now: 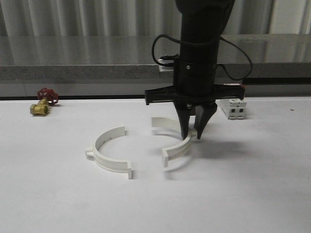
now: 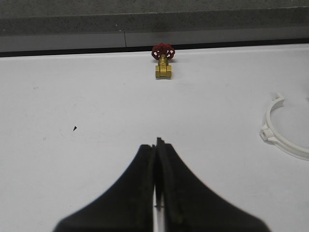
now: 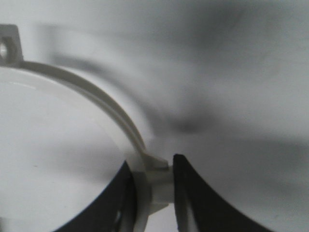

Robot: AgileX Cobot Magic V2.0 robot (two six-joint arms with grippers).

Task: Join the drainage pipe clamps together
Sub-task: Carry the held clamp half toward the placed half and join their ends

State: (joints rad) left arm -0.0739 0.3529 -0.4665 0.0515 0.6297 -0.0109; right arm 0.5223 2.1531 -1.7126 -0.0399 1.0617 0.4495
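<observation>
Next, I let go of the white clamp in my right gripper, now pinched by its outer tab, against the open side of the other clamp [image 1: 156, 147], to close the ring.
One white half-ring drainage pipe clamp is on the white table and another is held just above it, with a gap between them. The left clamp [image 1: 108, 151] lies flat with its open side toward the other one, and it also appears in the left wrist view [image 2: 282, 141]. My right gripper [image 1: 191, 135] points straight down and is shut on the outer tab of the right clamp [image 1: 178, 148]. In the right wrist view that clamp [image 3: 91, 93] curves away from the right gripper [image 3: 152, 166], its tab pinched between the black fingers. My left gripper [image 2: 158, 143] is shut on nothing above bare table.
A brass valve with a red handwheel [image 1: 43, 103] sits at the back left, seen too in the left wrist view [image 2: 163, 61]. A white boxy breaker [image 1: 233, 108] stands behind the right arm. A grey ledge [image 1: 73, 73] borders the table's far edge.
</observation>
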